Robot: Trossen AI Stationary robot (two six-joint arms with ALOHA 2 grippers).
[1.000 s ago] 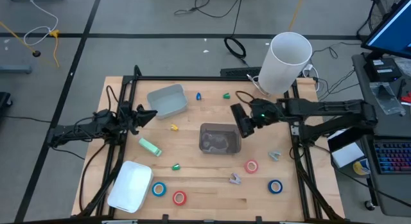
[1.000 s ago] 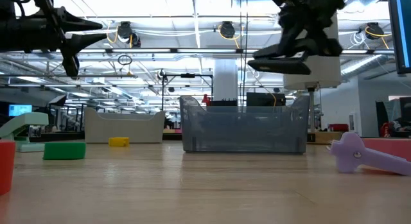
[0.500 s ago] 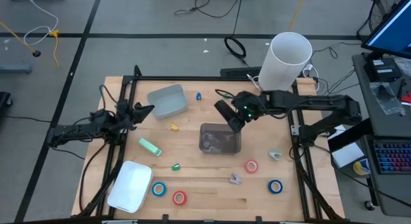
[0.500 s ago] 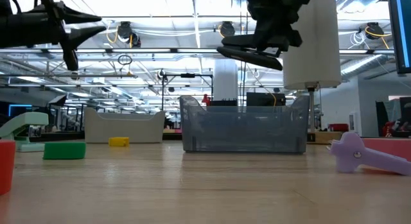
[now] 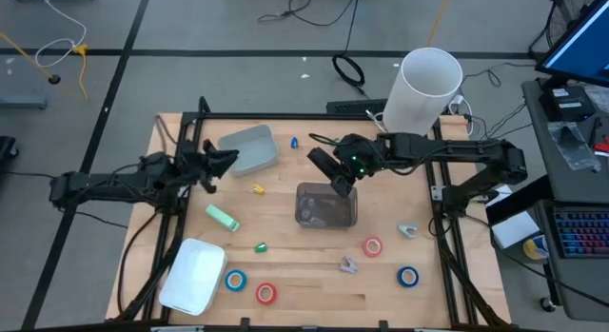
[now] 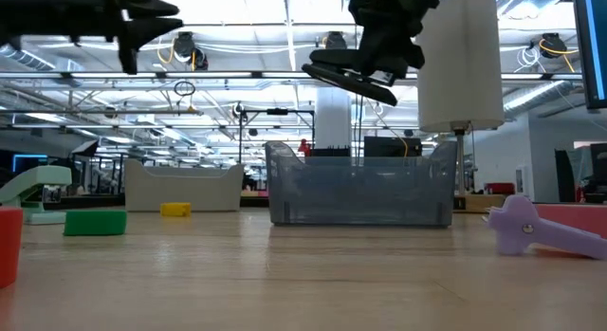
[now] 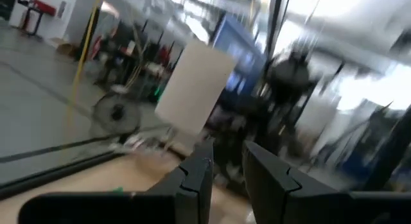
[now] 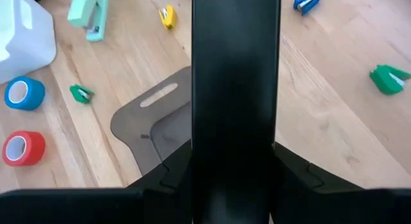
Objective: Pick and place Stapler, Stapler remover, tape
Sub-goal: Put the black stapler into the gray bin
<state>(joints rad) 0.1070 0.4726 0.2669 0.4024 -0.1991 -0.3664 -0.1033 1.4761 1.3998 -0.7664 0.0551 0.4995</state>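
The loose end of the black stapler (image 5: 317,158), which my right gripper holds over the clear bin, will be gripped by my left gripper.
The mint-green stapler (image 5: 223,218) lies flat on the table's left half and also shows in the right wrist view (image 8: 90,12). Two tape rolls, blue (image 5: 235,280) and red (image 5: 265,293), lie near the near edge. A pink roll (image 5: 372,246) and a blue roll (image 5: 407,276) lie toward the right. Small staple removers are scattered: yellow (image 5: 258,189), green (image 5: 261,247), purple (image 5: 348,265). My left gripper (image 5: 221,160) hovers open beside the grey-blue bin (image 5: 247,149). My right gripper (image 5: 328,168) holds a black object over the clear bin's (image 5: 325,205) far edge.
An open white container (image 5: 193,275) sits at the near left corner, and a tall white cylinder (image 5: 428,92) stands at the far right. More removers lie near the far edge, blue (image 5: 294,142) and green (image 5: 335,141), with a pale one (image 5: 407,230) on the right.
My right gripper has travelled toward the table's left and slightly toward its far edge, from right of the clear bin to over its far right corner, and has tipped. My left gripper has risen and shifted a little toward the right. No object on the table has moved.
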